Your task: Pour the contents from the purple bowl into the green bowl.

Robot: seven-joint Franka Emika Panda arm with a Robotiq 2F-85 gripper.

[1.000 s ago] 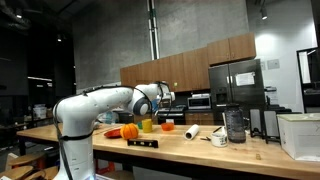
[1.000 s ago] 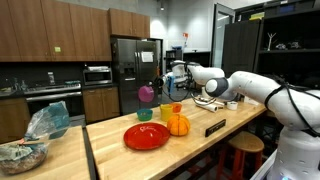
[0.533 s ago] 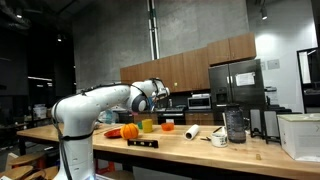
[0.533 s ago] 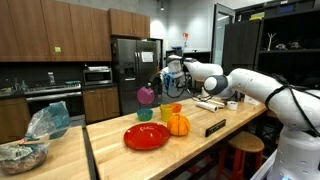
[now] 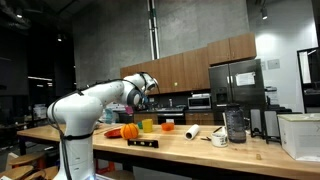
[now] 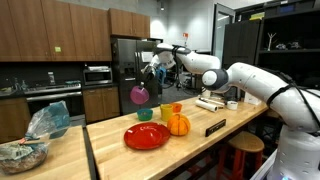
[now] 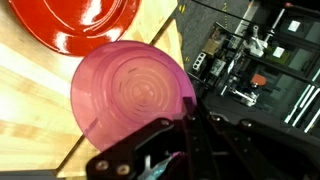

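Note:
My gripper is going to set the purple bowl down and let go of it on the wooden table (image 5: 125, 121), behind the red plate.
My gripper (image 6: 150, 72) is shut on the rim of the purple bowl (image 6: 139, 95), which hangs tilted in the air above the wooden table's far end. In the wrist view the purple bowl (image 7: 135, 95) fills the middle, its inside facing the camera, with the gripper (image 7: 190, 104) clamped on its edge. A yellow mug (image 6: 144, 115) stands upright on the table beside an orange pumpkin (image 6: 178, 124), below and to the right of the held bowl. In an exterior view the green bowl (image 5: 139, 123) sits behind the pumpkin (image 5: 129, 131).
A red plate (image 6: 147, 135) lies near the table's front and also shows in the wrist view (image 7: 85, 25). A small teal dish (image 6: 145, 115), an orange bowl (image 6: 176, 108) and a black bar (image 6: 215, 127) are close by. A glass jug (image 5: 235, 125) and a white roll (image 5: 192, 131) stand further along.
The arm has swung up and back, carrying the purple bowl a little away from the green bowl. The gripper has stayed shut on the rim.

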